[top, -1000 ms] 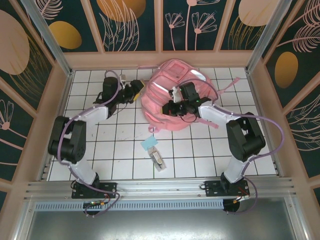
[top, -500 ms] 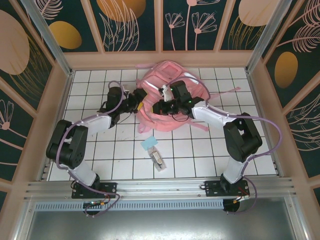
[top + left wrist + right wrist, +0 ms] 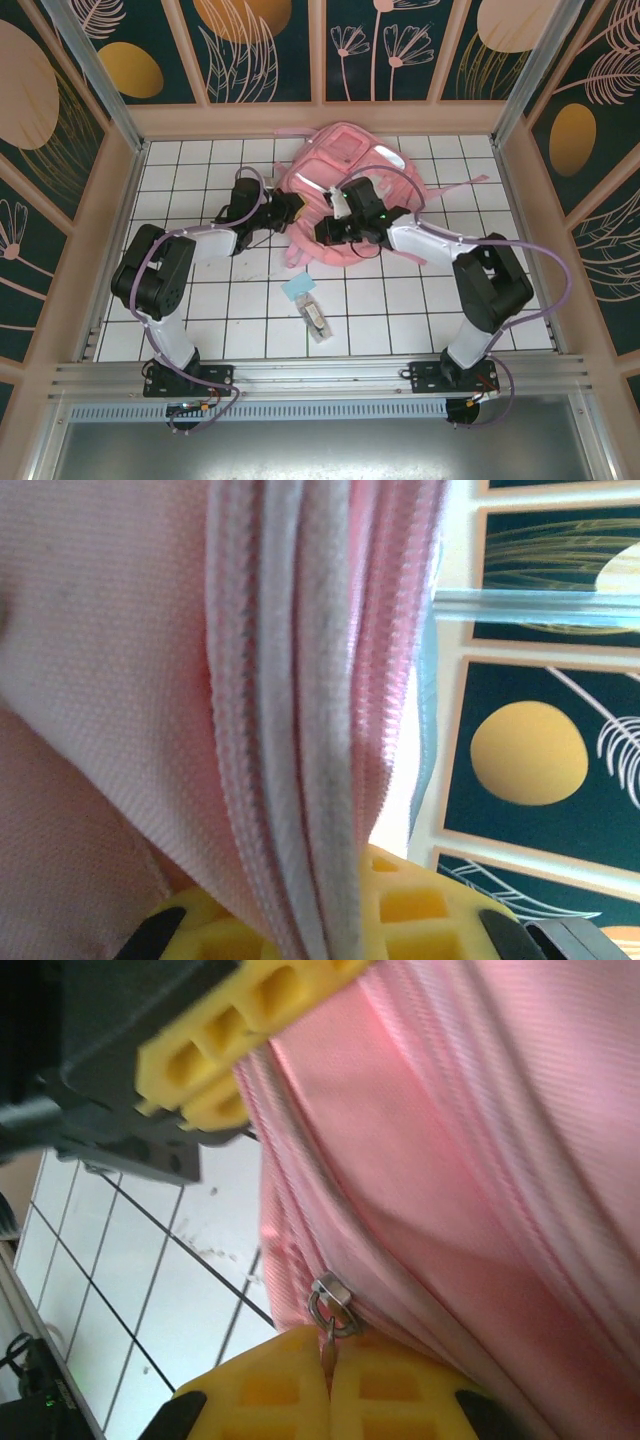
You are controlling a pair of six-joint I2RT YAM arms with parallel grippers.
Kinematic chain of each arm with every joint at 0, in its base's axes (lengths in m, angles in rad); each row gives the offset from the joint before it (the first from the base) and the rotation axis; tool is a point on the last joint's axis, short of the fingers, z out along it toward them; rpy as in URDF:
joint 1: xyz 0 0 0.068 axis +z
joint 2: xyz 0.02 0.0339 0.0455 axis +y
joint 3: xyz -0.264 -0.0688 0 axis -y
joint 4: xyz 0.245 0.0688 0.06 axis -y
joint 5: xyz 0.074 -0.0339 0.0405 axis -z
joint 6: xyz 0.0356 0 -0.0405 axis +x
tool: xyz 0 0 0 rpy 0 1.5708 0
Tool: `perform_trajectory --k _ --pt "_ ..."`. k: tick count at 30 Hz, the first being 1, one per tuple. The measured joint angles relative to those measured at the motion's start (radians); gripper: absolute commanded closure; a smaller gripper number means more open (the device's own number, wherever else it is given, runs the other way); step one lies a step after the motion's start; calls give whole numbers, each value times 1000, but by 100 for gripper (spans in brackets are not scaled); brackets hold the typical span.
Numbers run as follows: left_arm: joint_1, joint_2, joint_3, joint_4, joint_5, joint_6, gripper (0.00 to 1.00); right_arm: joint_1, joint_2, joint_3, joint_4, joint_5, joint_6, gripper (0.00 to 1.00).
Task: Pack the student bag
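Note:
My right gripper is going to release the metal zipper pull, now at the bag's near edge, on the pink bag's seam (image 3: 364, 204) in front of the small white patch.
The pink student bag (image 3: 352, 170) lies at the back middle of the tiled table. My left gripper (image 3: 291, 212) is at its near left edge. In the left wrist view, the left gripper (image 3: 310, 925) is shut on a fold of pink fabric with the zipper band (image 3: 290, 730) running between its yellow pads. My right gripper (image 3: 336, 229) is at the bag's near edge, just right of the left one. The right gripper (image 3: 329, 1365) is shut on the metal zipper pull (image 3: 331, 1305). The left gripper's yellow fingers (image 3: 215, 1055) hold the same seam a little further along.
A small light-blue item (image 3: 298, 287) and a clear elongated item (image 3: 316, 321) lie on the tiles in front of the bag. Pink straps (image 3: 455, 183) trail to the right. Wooden walls (image 3: 127, 190) enclose the table on three sides.
Both grippers have moved nearer and closer together along the bag's near edge. The bag's near-left edge has been drawn toward the front with them.

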Motion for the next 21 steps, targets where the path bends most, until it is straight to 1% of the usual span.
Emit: perform_trajectory --k 4,6,8,10,13,17,21 --pt "12 0 28 -40 10 31 100 -90 -98 -89 -92 -4 -29 100" --pt "13 0 37 -47 13 39 100 -130 -120 -97 -142 -6 -49 100" --pt "21 -2 41 -49 13 44 100 -156 -128 -95 -190 24 -72 100" --pt "34 -5 42 -60 24 50 100 -176 -124 -85 -230 90 -109 100" --pt "40 -5 60 -95 37 75 100 -183 -100 -26 -291 231 -174 100" --pt "49 -6 101 -143 54 114 100 -217 -13 67 -328 428 -282 100" --pt "49 -6 116 -164 57 137 100 -234 77 148 -327 524 -400 100"
